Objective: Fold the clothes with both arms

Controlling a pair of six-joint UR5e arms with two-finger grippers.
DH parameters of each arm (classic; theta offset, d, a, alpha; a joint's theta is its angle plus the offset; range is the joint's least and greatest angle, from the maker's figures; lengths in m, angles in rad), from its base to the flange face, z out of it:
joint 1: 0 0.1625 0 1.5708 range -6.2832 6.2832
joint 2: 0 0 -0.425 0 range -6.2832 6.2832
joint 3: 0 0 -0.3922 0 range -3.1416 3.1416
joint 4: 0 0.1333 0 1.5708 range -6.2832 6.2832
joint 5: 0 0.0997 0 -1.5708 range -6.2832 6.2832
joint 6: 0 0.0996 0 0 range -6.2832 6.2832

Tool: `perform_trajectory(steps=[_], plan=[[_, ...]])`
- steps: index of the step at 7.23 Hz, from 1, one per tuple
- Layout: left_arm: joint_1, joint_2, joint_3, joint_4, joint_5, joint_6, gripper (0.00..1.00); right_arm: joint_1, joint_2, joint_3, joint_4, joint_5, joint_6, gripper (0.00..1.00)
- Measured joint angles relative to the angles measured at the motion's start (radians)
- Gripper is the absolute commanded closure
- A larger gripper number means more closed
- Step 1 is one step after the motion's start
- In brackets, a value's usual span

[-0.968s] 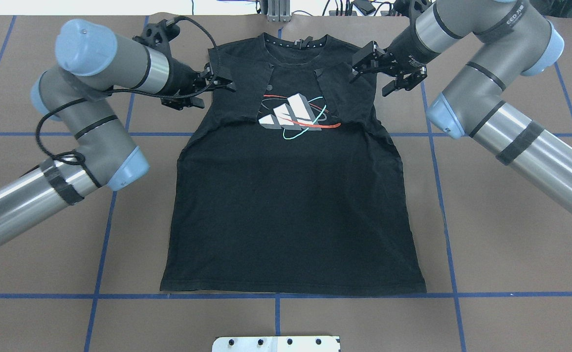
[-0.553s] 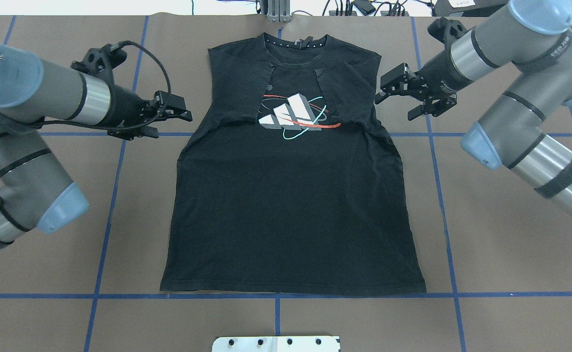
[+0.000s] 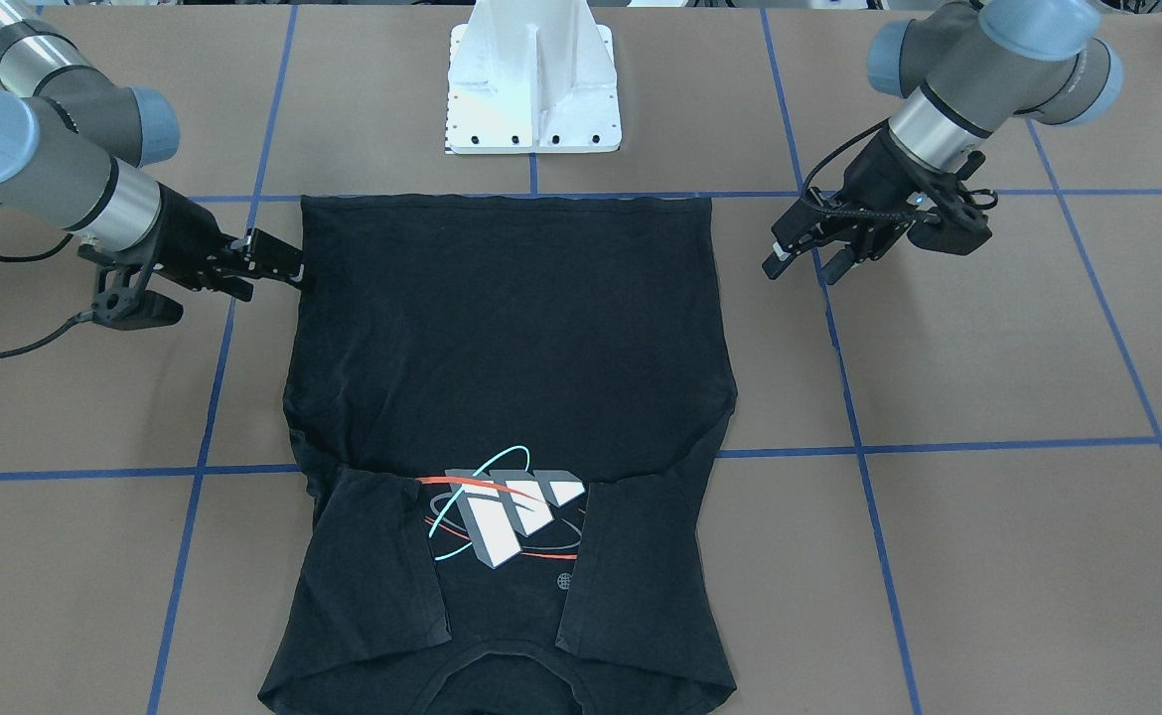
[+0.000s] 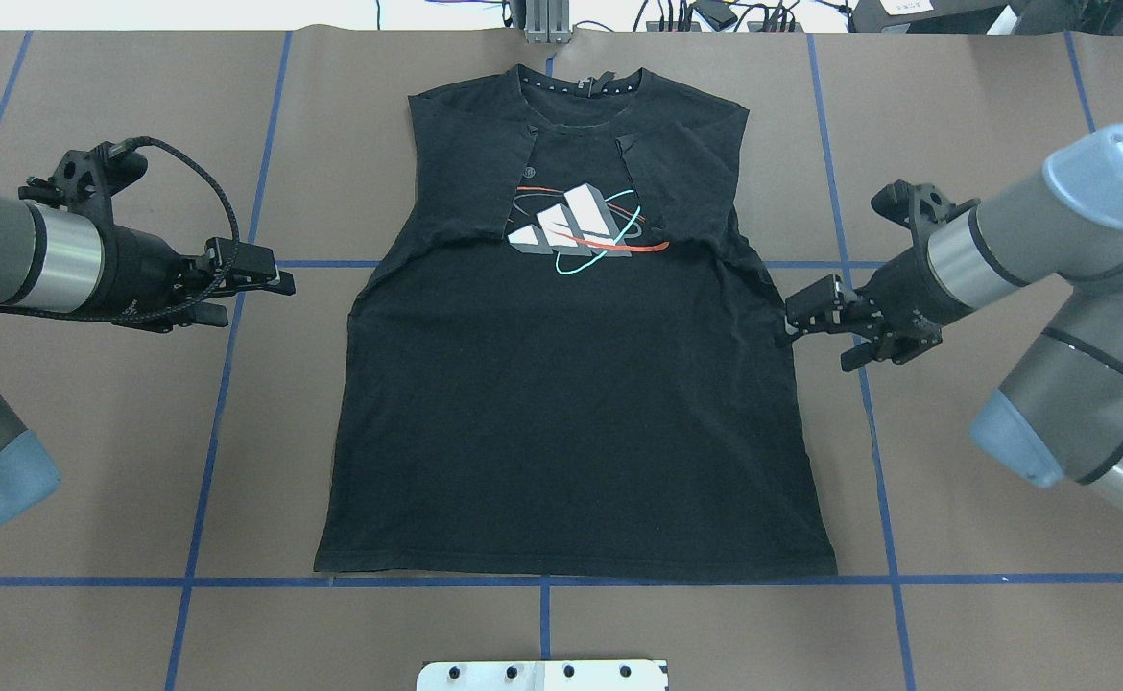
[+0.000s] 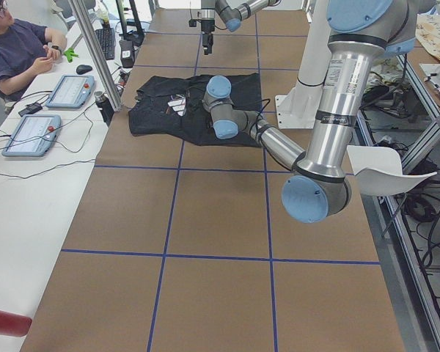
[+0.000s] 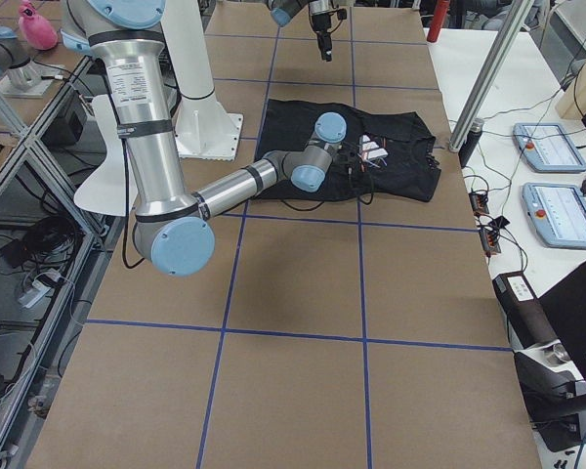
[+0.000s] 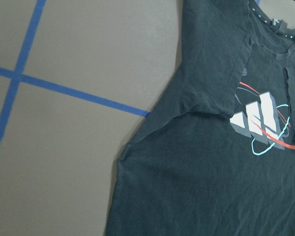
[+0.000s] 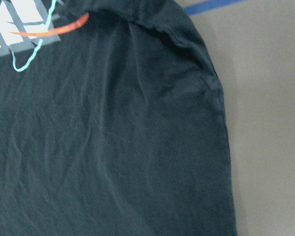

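Next, I need to grab the black T-shirt's nearest hem corner (image 3: 308, 202) with my right gripper.
The black T-shirt (image 4: 561, 422) lies flat and face up on the brown table, with both sleeves folded inward beside the chest graphic (image 4: 576, 226). It also shows in the front view, T-shirt (image 3: 511, 328). My left gripper (image 4: 259, 299) is open and holds nothing, a short way off the shirt's left side at armpit level; from the front, left gripper (image 3: 799, 273). My right gripper (image 4: 816, 344) is open with nothing in it, right at the shirt's right edge, seen from the front as right gripper (image 3: 275, 281). Both wrist views show only cloth and table.
Blue tape lines (image 4: 226, 365) grid the brown table. The white base pedestal (image 3: 533, 79) stands at the robot's side near the hem. A seated person (image 5: 15, 51) and tablets (image 5: 31, 133) are at a side table beyond the collar end.
Both arms drew away from the folded sleeves, outward and back toward the robot along the shirt's sides. The shirt has not moved.
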Motion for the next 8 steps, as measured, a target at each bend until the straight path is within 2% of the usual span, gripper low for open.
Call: perform_trajectory(steps=[3, 5, 6, 7, 8], plan=[[0.004, 0.003, -0.009, -0.001, 0.003, 0.000, 0.00, -0.161, -0.140, 0.079, 0.003, -0.093, 0.035, 0.01], [0.006, 0.001, -0.011, -0.001, 0.005, 0.000, 0.00, -0.258, -0.171, 0.095, 0.003, -0.142, 0.037, 0.02], [0.006, -0.002, -0.011, -0.001, 0.006, 0.000, 0.00, -0.289, -0.177, 0.098, 0.003, -0.153, 0.038, 0.09], [0.006, -0.003, -0.011, -0.001, 0.006, 0.000, 0.00, -0.311, -0.180, 0.099, 0.003, -0.157, 0.038, 0.21], [0.006, -0.004, -0.011, -0.001, 0.006, 0.000, 0.00, -0.320, -0.181, 0.100, 0.003, -0.163, 0.038, 0.21]])
